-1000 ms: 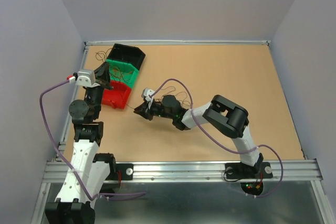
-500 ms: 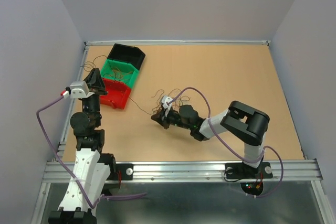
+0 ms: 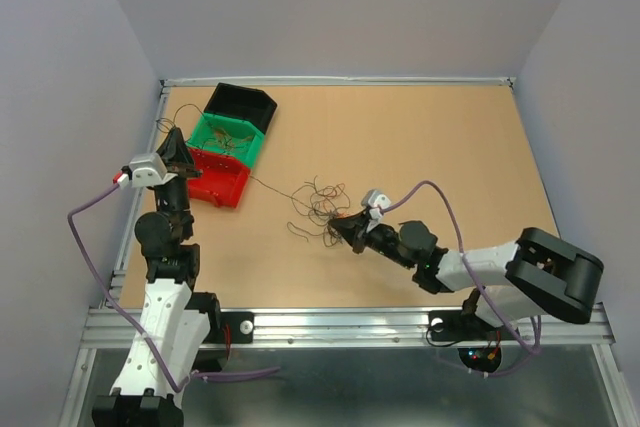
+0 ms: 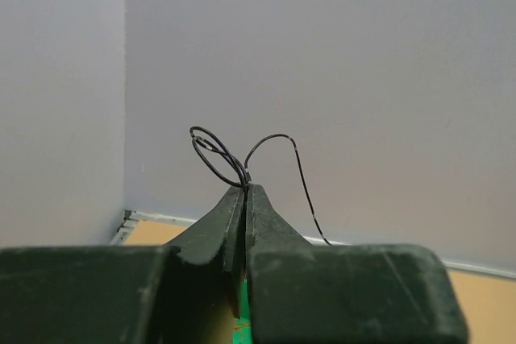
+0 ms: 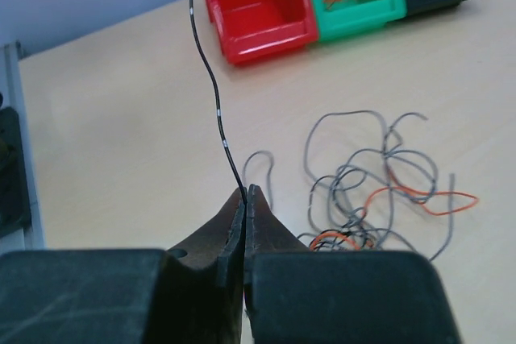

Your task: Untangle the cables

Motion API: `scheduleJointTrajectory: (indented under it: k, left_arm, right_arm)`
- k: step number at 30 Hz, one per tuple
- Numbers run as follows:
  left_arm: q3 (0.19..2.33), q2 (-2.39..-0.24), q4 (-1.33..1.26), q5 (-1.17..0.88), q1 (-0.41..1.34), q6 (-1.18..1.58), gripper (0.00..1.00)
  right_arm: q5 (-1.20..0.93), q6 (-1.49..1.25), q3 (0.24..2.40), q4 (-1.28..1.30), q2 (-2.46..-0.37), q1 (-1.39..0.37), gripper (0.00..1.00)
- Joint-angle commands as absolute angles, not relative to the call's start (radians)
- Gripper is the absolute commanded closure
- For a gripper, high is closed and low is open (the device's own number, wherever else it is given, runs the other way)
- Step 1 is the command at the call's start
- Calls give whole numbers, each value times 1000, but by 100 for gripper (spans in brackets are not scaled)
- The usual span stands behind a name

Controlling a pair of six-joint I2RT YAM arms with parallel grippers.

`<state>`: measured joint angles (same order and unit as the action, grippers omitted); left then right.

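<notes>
Next, my left gripper lets go of the black cable inside the red bin [image 3: 214, 174], close to the side that joins the green bin.
A loose tangle of thin grey, black and orange cables [image 3: 320, 209] lies on the tan table [image 3: 430, 147], seen also in the right wrist view as the tangle [image 5: 379, 187]. One black cable [image 5: 218, 110] runs taut from it toward the bins. My right gripper [image 5: 245, 191] is shut on that black cable, just right of the tangle [image 3: 347, 228]. My left gripper [image 4: 245, 189] is shut on the cable's other end, whose loops [image 4: 216, 151] stick out above the tips. It is raised at the table's left edge [image 3: 176, 153].
Three joined bins stand at the back left: red [image 3: 222, 177], green [image 3: 230, 137] with a few orange and brown wires inside, and black [image 3: 245, 104]. The left table rail [image 3: 150, 177] runs beside my left arm. Purple arm cables loop near both arms.
My right gripper closed on the black cable and drew back to the right, leaving the tangle spread on the table. My left gripper shifted left, off the bins, still gripping its end.
</notes>
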<state>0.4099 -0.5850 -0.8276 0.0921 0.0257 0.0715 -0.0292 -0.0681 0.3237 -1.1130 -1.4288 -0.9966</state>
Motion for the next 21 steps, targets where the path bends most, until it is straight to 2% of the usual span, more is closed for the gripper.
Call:
scheduleJointTrajectory:
  k: [1, 8, 11, 14, 21]
  left_arm:
    - [429, -591, -893, 129, 21, 51, 89]
    - [437, -614, -891, 156, 21, 48, 89]
    - [445, -633, -884, 167, 21, 49, 95]
    - [454, -649, -881, 166, 21, 49, 100]
    - [468, -686, -876, 175, 20, 49, 100]
  right_arm:
    - [287, -118, 234, -1160, -1292, -1002, 99]
    - [716, -179, 62, -1115, -975, -999, 99]
    - [807, -164, -10, -1085, -802, -999, 99]
    - [847, -163, -41, -993, -677, -999, 99]
    - [879, -160, -84, -818, -373, -999, 99]
